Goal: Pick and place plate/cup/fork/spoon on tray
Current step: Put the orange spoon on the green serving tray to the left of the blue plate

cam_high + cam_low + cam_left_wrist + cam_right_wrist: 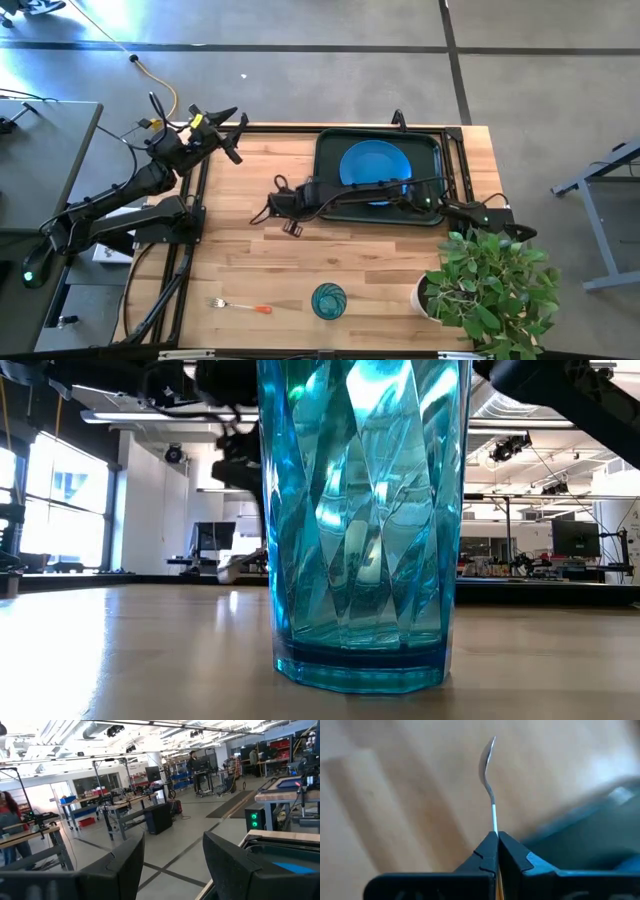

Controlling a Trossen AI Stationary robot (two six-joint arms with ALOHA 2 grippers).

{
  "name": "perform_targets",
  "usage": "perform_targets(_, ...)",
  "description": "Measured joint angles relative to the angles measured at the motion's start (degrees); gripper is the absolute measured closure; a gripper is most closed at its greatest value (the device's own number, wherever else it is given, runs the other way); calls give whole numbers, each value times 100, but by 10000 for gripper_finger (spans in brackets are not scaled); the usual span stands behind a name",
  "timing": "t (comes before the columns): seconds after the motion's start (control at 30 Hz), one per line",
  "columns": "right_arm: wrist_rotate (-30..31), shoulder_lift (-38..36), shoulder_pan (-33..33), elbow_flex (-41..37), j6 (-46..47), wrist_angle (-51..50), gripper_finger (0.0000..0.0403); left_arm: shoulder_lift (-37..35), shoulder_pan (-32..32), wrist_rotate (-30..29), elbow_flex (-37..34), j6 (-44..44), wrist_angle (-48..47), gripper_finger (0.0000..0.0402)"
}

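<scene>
The spoon, now held at the tray's rim, will be released by my right gripper in the dark tray [337,178], in between the side rim of that tray and the blue plate.
The blue plate [372,165] lies in the dark tray [328,150] at the table's far right. The teal cup [328,300] stands upright near the front edge and fills the low view [365,520]. The fork [240,306] lies flat to its left. My right gripper [275,206] reaches over the tray's left rim and is shut on the spoon [488,760]. My left gripper [228,130] is open and empty, raised at the table's far left corner. My right gripper pinches the spoon's white and orange handle [494,822] between its two fingertips [487,845]. The spoon runs along the fingers and sticks out past them, seen edge-on, its bowl [487,757] foremost over the bare wood. The handle end is hidden between the fingers.
A potted plant [490,285] in a white pot stands at the near right corner. The tray's left rim [580,835] is beside my right gripper. Bare wood lies between the tray and the cup. People stand far off in the room.
</scene>
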Motion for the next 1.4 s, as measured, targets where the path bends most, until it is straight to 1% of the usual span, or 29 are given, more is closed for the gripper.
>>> perform_targets(0.27, 1224, -780, 154, 6, 879, -1393, 403, 0, 2, -169, 0, 116, -40, 209)
perform_targets(0.4, 1626, -939, 251, 7, 1719, -2402, 403, -1, 2, -168, 2, 112, -38, 209)
perform_targets(0.43, 1678, -941, 263, -7, 1805, -2370, 403, 1, -1, -167, 2, 112, -38, 209)
perform_targets(0.53, 1594, -1051, 270, -171, 1678, -2254, 403, -1, 0, -167, 2, 110, -40, 209)
perform_targets(0.63, 1766, -1094, 273, -386, 1998, -2339, 403, -1, 0, -167, 2, 110, -63, 209)
perform_targets(0.73, 1769, -1200, 179, -709, 2091, -2247, 403, 2, 0, -167, 2, 110, -61, 209)
perform_targets(0.83, 1821, -1232, 51, -878, 2233, -2366, 403, 2, 1, -167, 2, 110, -59, 209)
perform_targets(0.97, 1677, -1217, -70, -949, 2051, -2148, 403, 2, -1, -172, 2, 112, -33, 209)
perform_targets(1.17, 1138, -1216, -266, -725, 1158, -1637, 403, 2, 1, -175, 4, 111, -20, 209)
perform_targets(1.23, 778, -1216, -464, -662, 952, -1645, 403, 4, 1, -176, 3, 109, -20, 209)
perform_targets(1.4, -411, -1144, -1204, -645, 737, -1317, 403, 4, 1, -178, 4, 107, -41, 209)
